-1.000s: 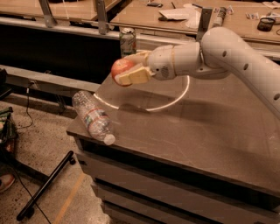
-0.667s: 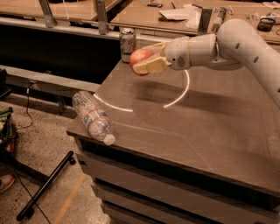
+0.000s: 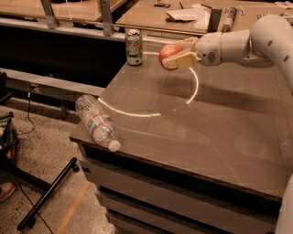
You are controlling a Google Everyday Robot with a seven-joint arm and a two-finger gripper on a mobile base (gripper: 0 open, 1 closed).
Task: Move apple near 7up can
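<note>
My gripper will put the apple down on the dark table's far edge (image 3: 151, 55), close beside the 7up can.
The 7up can (image 3: 134, 47) stands upright at the far left corner of the dark table (image 3: 197, 132). My gripper (image 3: 173, 55) reaches in from the right and is shut on the red-orange apple (image 3: 168, 54). It holds the apple in the air above the table's far edge, a short way right of the can. One beige finger (image 3: 182, 61) runs along the apple's lower side and another across its top.
A clear plastic bottle (image 3: 96, 121) lies on its side at the table's left front corner, partly over the edge. Behind the table stand wooden counters with clutter (image 3: 192, 13). A black stand leg (image 3: 48, 192) and cables lie on the floor at left.
My gripper has carried the apple up and toward the far edge of the table, farther to the right of the 7up can. The bottle and can have not moved.
</note>
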